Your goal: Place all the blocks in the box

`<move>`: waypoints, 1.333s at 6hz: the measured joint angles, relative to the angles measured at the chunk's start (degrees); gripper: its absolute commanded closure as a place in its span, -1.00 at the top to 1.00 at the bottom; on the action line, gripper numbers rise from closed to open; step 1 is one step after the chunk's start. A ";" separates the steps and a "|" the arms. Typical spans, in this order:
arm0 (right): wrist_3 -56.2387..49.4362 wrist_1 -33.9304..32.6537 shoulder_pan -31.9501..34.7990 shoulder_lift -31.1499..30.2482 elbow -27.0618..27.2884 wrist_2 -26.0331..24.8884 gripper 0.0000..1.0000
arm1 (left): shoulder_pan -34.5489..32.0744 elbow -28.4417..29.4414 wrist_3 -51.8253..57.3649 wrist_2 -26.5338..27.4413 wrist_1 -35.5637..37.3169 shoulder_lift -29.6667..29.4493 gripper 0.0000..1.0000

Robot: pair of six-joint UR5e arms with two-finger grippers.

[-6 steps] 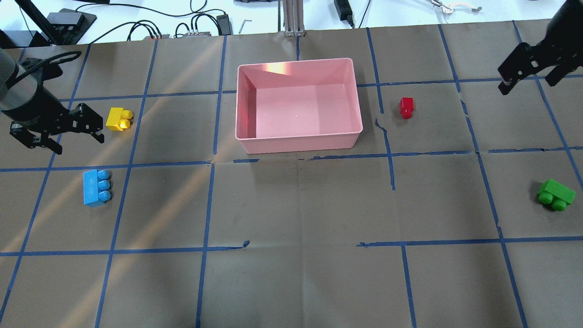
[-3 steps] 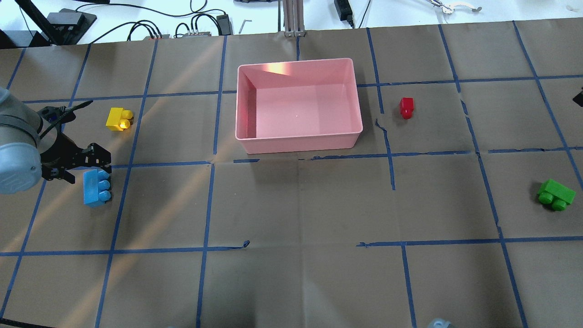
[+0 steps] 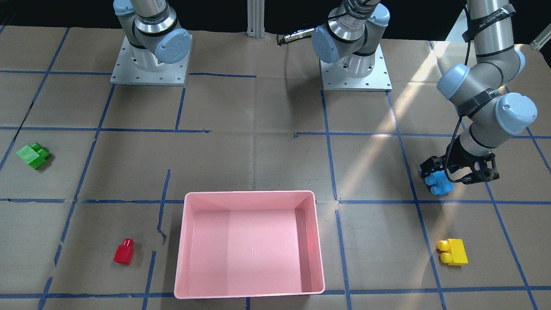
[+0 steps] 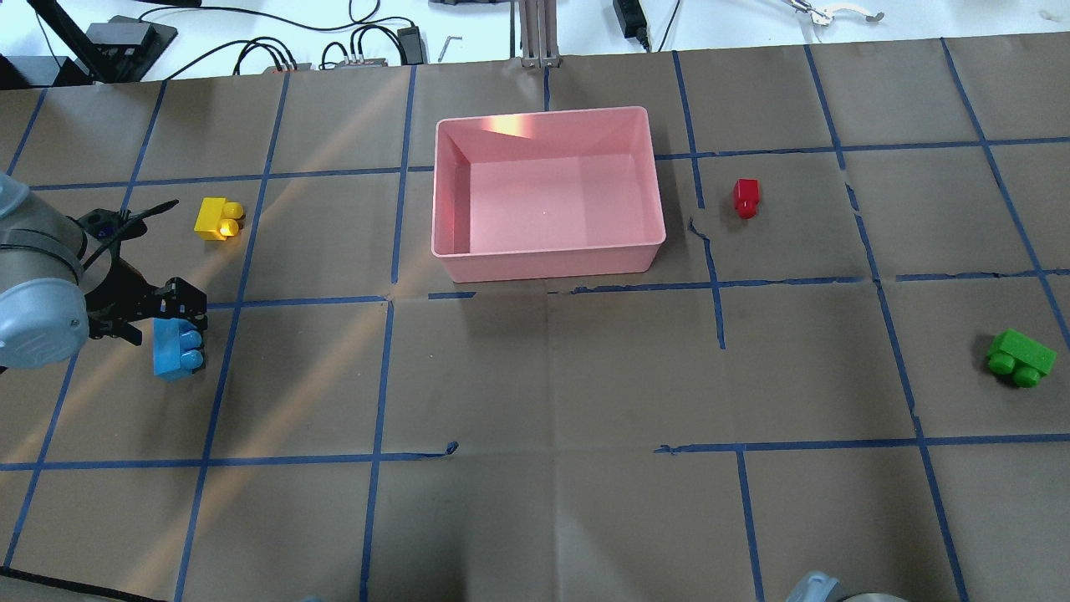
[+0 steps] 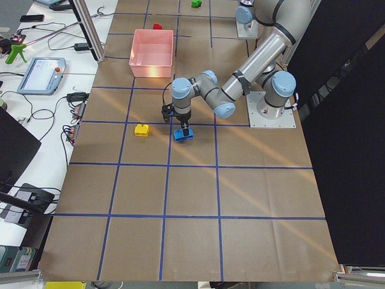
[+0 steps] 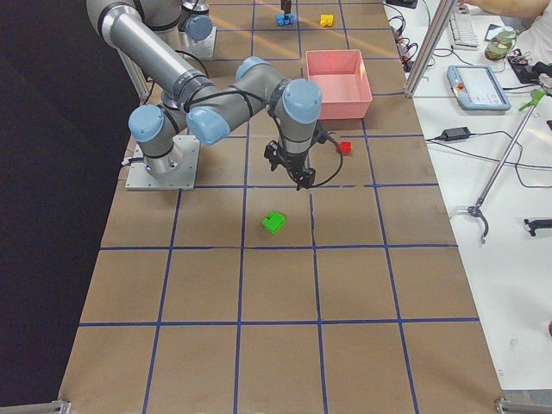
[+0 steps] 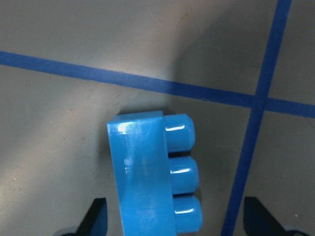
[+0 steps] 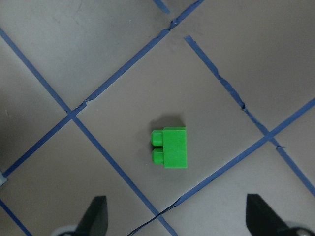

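My right gripper is to close on the green block. One finger will go against its studs point(image 3: 41, 150) point(image 8: 157, 147) and the other against the flat side opposite.
The blue three-stud block point(image 4: 177, 349) lies on its side at the table's left. My left gripper point(image 4: 155, 309) is open and low over its near end, one finger on each side point(image 7: 177, 221), not closed on it. The yellow block point(image 4: 217, 219) lies just beyond. The pink box point(image 4: 543, 259) stands empty at the middle back. The red block point(image 4: 746, 197) lies to its right. The green block point(image 4: 1020, 356) lies at the far right. My right gripper point(image 8: 176, 216) hangs open high above the green block point(image 8: 171, 147).
The table is brown paper with a grid of blue tape point(image 4: 384, 368). Cables and power bricks point(image 4: 368, 50) lie on the white bench past the far edge. Both arm bases point(image 3: 355, 64) stand on the robot's side of the table.
My left gripper moved from beside the yellow block toward the near side and down over the blue block. My right gripper left the overhead view's top right corner.
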 measured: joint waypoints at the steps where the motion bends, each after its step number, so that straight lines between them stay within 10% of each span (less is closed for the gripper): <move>1: -2.73 -0.86 -1.54 -0.25 3.75 0.10 1.00 | 0.15 -0.01 0.83 0.73 0.51 -1.01 0.97; 4: -3.82 -6.80 -2.29 0.74 9.44 0.25 1.00 | 0.20 -0.05 0.96 2.71 0.90 -3.73 0.86; 6: -4.27 -20.16 -2.32 1.37 17.44 0.31 1.00 | 0.21 0.01 1.99 2.65 0.96 -4.06 -0.04; 8: -7.61 -32.17 -2.32 3.33 22.77 0.42 1.00 | 0.20 0.34 2.97 2.67 1.07 -4.09 -0.33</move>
